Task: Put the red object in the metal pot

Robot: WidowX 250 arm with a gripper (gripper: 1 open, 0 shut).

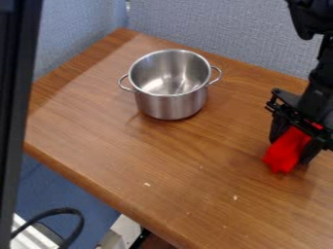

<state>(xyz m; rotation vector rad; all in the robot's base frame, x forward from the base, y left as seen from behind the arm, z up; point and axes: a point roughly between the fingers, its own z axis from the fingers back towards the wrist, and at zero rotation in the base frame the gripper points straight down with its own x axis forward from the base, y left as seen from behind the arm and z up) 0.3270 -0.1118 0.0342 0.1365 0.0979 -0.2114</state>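
Observation:
The robot's gripper will let go of the red object inside the metal pot (163, 74), near the back of the pot's inside.
The metal pot (172, 84) stands upright and empty on the wooden table (117, 126), toward its back left. The red object (287, 154) is at the right side of the table, its lower end near or on the wood. My gripper (301, 127) comes down from the upper right and is shut on the red object's upper part, with black fingers (281, 115) on either side of it. The pot is well to the left of the gripper. The top of the red object is hidden behind the fingers.
A blue fabric wall (221, 24) runs behind the table. A dark vertical post (16, 117) stands in the foreground at left. The table's front edge runs diagonally toward the lower right, with a black cable (53, 226) below it.

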